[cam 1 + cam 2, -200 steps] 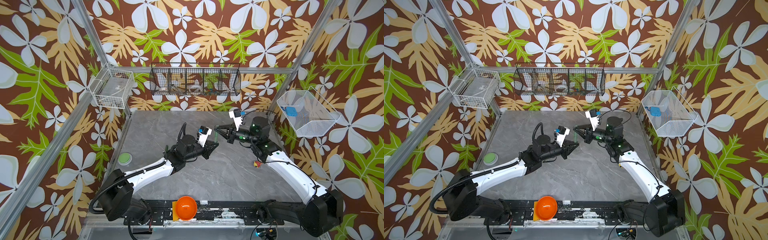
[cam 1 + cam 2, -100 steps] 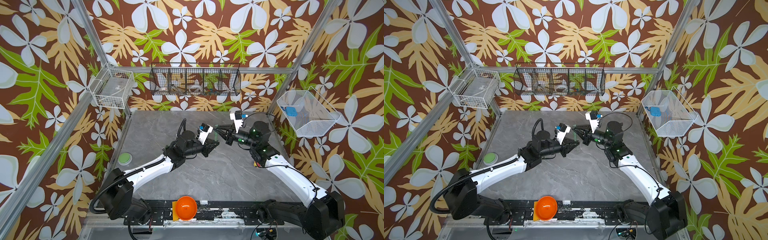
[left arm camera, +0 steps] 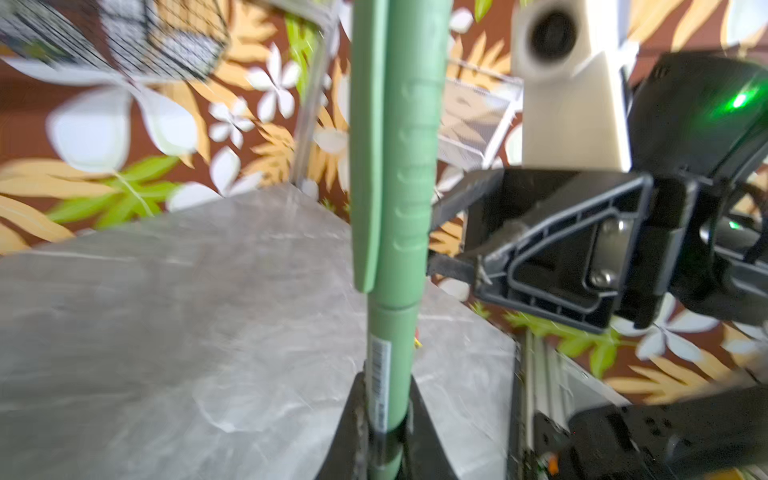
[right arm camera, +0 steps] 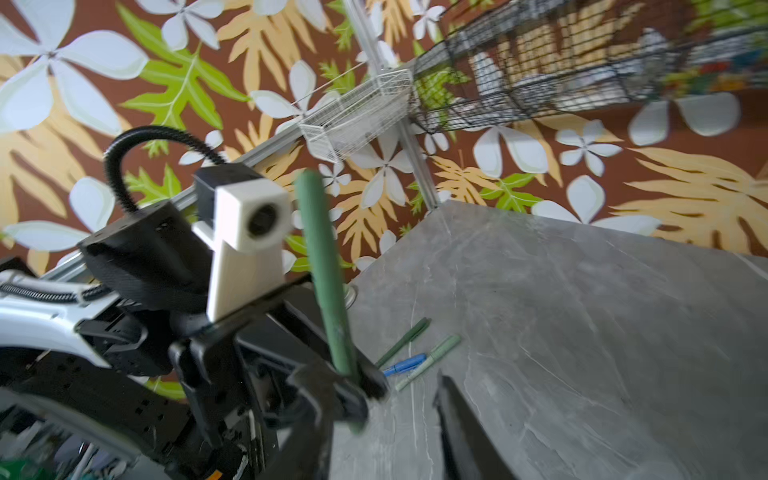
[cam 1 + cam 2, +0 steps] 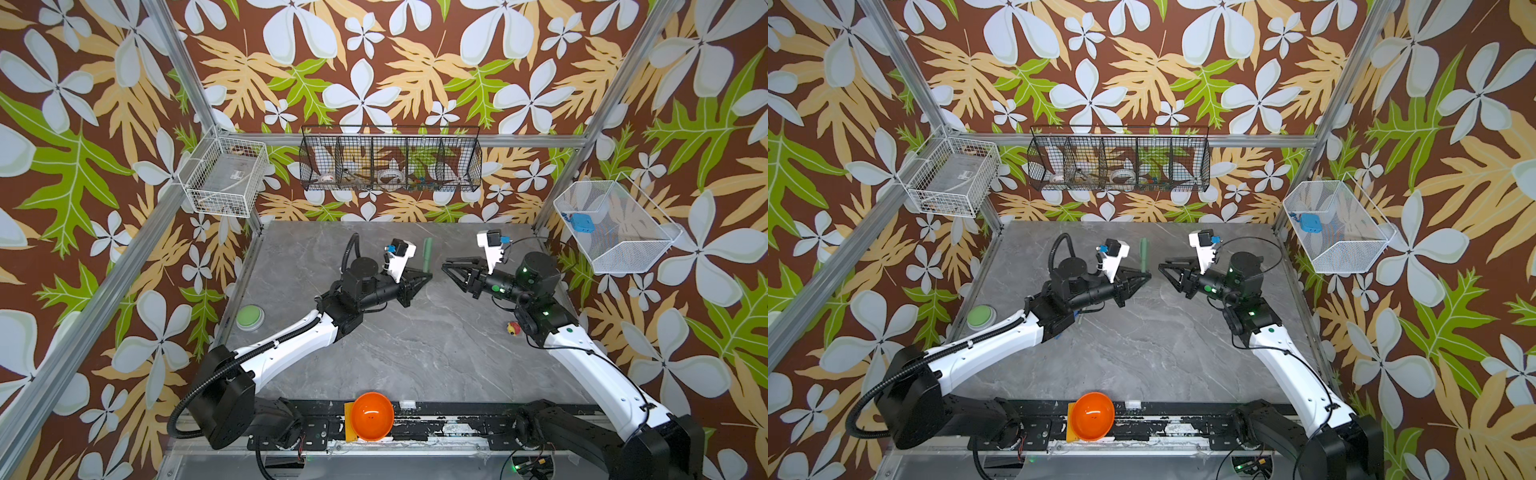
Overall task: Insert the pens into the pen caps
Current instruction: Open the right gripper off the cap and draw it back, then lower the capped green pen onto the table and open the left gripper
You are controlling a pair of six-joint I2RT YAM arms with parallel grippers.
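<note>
The robot's left gripper should release the green pen on the table (image 5: 374, 319) next to the pale green pen, straight behind the orange bowl.
My left gripper (image 5: 428, 275) (image 3: 386, 415) is shut on the lower barrel of a green pen (image 5: 427, 255) (image 3: 395, 353) that stands upright above the table. A matching green pen cap (image 3: 409, 145) with a clip sits on the pen's upper end. My right gripper (image 5: 451, 270) (image 4: 386, 415) is open, empty, and a short gap to the right of the pen. In the right wrist view, a dark green pen (image 4: 403, 341), a blue pen (image 4: 405, 365) and a pale green pen (image 4: 430, 360) lie together on the table behind the left gripper; the left arm mostly hides them in both top views.
A green button (image 5: 250, 318) sits at the table's left edge and a small red and yellow object (image 5: 514, 328) lies by the right arm. An orange bowl (image 5: 372, 415) is at the front rail. Wire baskets (image 5: 390, 164) hang on the walls.
My right gripper has opened and drawn back to the right, away from the pen. The left gripper still holds the pen upright.
</note>
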